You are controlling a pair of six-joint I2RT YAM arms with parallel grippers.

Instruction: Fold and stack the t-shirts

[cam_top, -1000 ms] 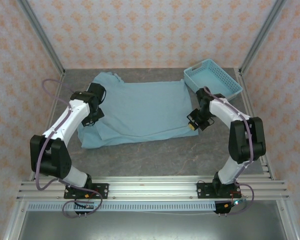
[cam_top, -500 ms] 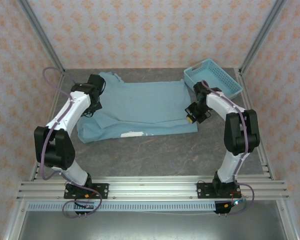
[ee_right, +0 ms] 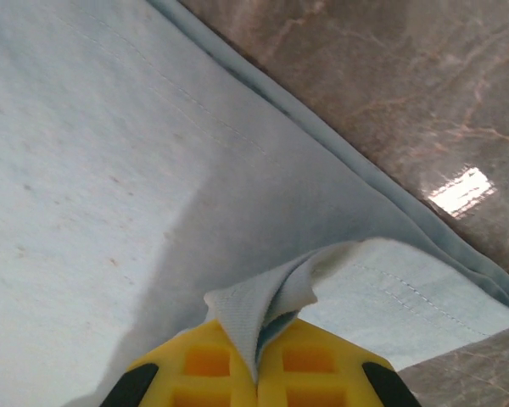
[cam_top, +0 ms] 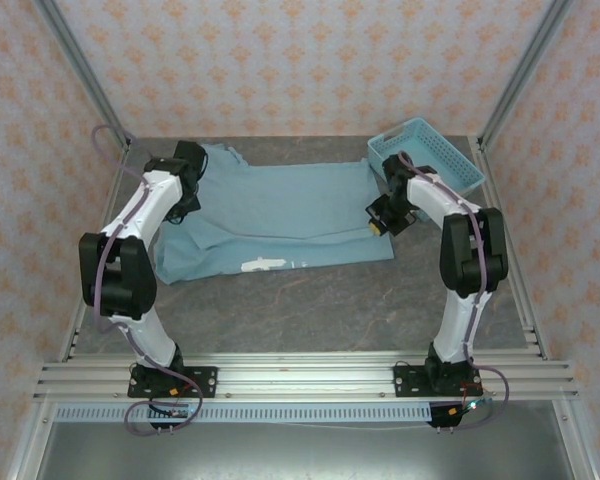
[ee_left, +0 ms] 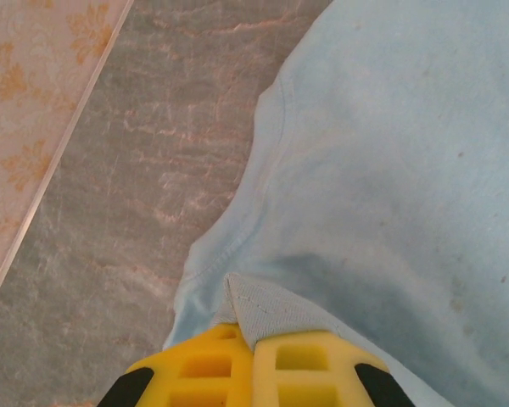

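Observation:
Next, I release the hem, now lifted over the lying cloth, with my right gripper on the flat shirt cloth [cam_top: 378, 219] beside the edge nearest the basket.
A light teal-blue t-shirt [cam_top: 280, 210] lies spread across the far half of the table, its near edge folded over so a strip of white print [cam_top: 265, 265] shows. My left gripper [cam_top: 180, 205] is shut on a pinch of the shirt's cloth [ee_left: 267, 309] near the left side, by a sleeve. My right gripper [cam_top: 380, 222] is shut on a fold of the shirt's hem [ee_right: 271, 301] at the right side. Both pinches stand lifted over the cloth lying below.
A light blue plastic lattice basket [cam_top: 427, 152] stands at the far right corner, close behind the right arm. Grey marbled tabletop [cam_top: 300, 310] lies bare in front of the shirt. Metal frame posts and patterned walls [cam_top: 300, 60] close in the back and sides.
Both grippers have carried the shirt's near edge away from me toward the back of the table. The fold has deepened and the white print has come into view.

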